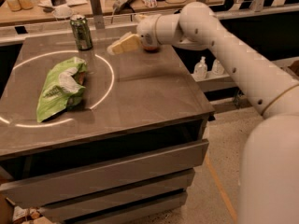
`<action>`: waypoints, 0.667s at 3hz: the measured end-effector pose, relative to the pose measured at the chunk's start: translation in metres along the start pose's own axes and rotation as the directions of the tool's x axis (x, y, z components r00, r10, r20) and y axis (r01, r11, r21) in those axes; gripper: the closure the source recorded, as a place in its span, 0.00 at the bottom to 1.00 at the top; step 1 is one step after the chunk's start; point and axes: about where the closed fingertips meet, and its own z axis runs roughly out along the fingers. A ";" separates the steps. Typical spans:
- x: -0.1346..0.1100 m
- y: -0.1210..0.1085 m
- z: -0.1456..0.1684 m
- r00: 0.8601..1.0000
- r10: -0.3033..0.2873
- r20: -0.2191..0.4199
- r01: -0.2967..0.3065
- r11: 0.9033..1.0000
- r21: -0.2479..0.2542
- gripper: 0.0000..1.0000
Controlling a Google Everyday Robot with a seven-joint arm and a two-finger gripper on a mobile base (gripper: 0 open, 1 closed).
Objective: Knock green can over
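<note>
The robot's gripper will next move to the green can's body (82, 32) and close there, because the can has to be tipped over.
The green can (81, 31), dark green with a silver top rim, stands upright at the far left of the grey table (140, 92). My gripper (114, 48) reaches in from the right on the white arm and hovers above the table's far edge, a short way right of the can and apart from it. The red apple (150, 47) is mostly hidden behind my wrist.
A light green and white snack bag (61, 87) lies at the left inside a white ring of light. A cluttered wooden bench (70, 3) runs behind the table. Two spray bottles (201, 69) stand on a low shelf at the right. Drawers sit below the tabletop.
</note>
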 end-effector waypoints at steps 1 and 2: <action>0.001 -0.007 0.045 1.000 0.004 0.006 -0.004 0.999 -0.038 0.00; -0.019 -0.007 0.042 0.999 -0.022 0.024 0.023 0.996 -0.081 0.00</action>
